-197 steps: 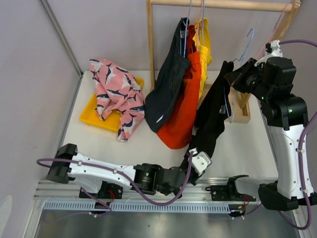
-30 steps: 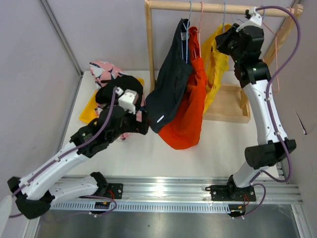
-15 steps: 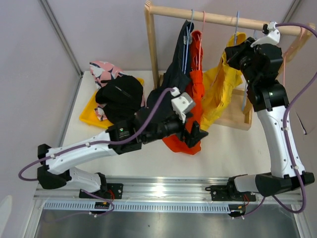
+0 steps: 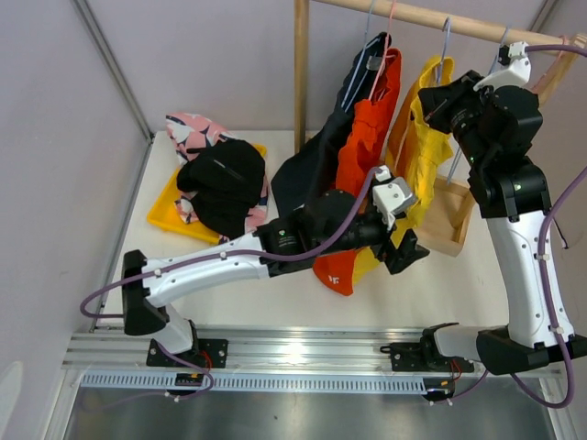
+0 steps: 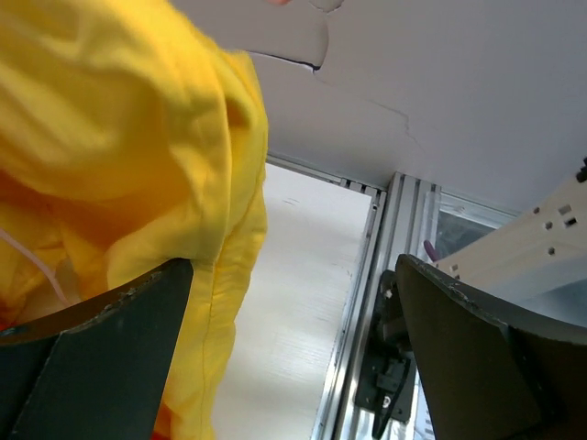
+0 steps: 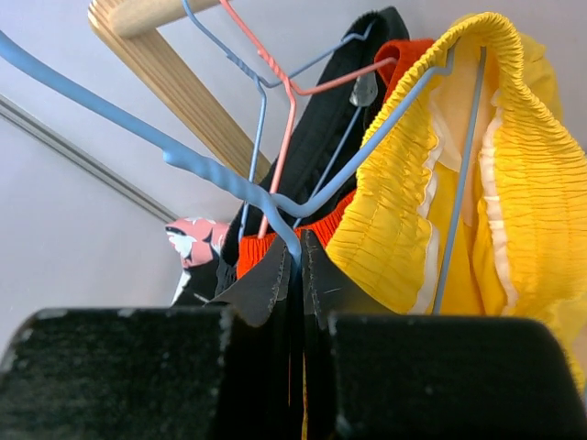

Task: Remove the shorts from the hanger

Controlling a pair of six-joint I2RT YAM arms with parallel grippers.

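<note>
I need to let go of the blue hanger with my right gripper, hooked on the wooden rail [image 4: 487,28] near the empty hanger.
Yellow shorts [image 4: 417,151] hang on a blue hanger [image 4: 446,41] from the wooden rail, beside orange-red shorts [image 4: 362,151] and dark slate shorts [image 4: 316,170]. My right gripper [image 6: 298,252] is shut on the blue hanger's wire [image 6: 211,170], just under the yellow waistband [image 6: 459,174]. My left gripper [image 4: 404,249] stands open at the yellow shorts' lower hem. In the left wrist view the yellow cloth [image 5: 128,137] hangs against the left finger [image 5: 110,348]. Black shorts [image 4: 225,183] lie on the pink printed shorts [image 4: 191,133].
The wooden rack [image 4: 300,82] leans, its base [image 4: 448,220] on the table at the right. A yellow tray [image 4: 165,211] holds the piled shorts at the left. A pink hanger [image 6: 286,119] carries the orange-red pair. The metal rail [image 5: 394,275] runs along the near edge.
My left arm left the black shorts on the tray and swung right, under the yellow shorts. The rack and its hanging shorts shifted right with my right gripper.
</note>
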